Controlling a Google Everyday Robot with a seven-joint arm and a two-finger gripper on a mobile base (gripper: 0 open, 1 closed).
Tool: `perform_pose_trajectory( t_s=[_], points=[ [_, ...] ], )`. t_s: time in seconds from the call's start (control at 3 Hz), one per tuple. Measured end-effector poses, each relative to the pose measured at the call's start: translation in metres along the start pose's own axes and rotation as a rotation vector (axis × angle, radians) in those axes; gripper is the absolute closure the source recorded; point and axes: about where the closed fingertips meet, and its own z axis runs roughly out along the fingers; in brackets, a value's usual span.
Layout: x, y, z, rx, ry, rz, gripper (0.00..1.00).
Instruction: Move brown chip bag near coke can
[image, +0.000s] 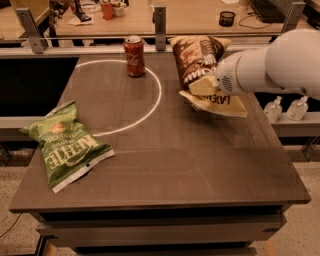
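My gripper is going to put the brown chip bag down on the white circle's curve (174, 76) beside the red coke can.
The brown chip bag (199, 61) hangs in the air above the right half of the table, held upright with its pale yellow end (220, 103) at the bottom. My gripper (204, 86) is shut on the bag's lower part, and the white arm (280, 62) comes in from the right. The red coke can (134, 55) stands upright at the table's back, on the white circle line, to the left of the bag with a gap between them.
A green Kettle chip bag (64, 145) lies flat near the table's left front edge. A white circle (150, 107) is drawn on the dark table (200, 165). Two small bottles (286, 109) stand on a ledge at the right. A rail with posts (160, 22) runs behind the table.
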Motion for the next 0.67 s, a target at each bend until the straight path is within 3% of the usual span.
perform_pose_trajectory(
  t_s=[0.67],
  points=[
    [-0.019, 0.012, 0.058, -0.03, -0.037, -0.002, 1.0]
  ],
)
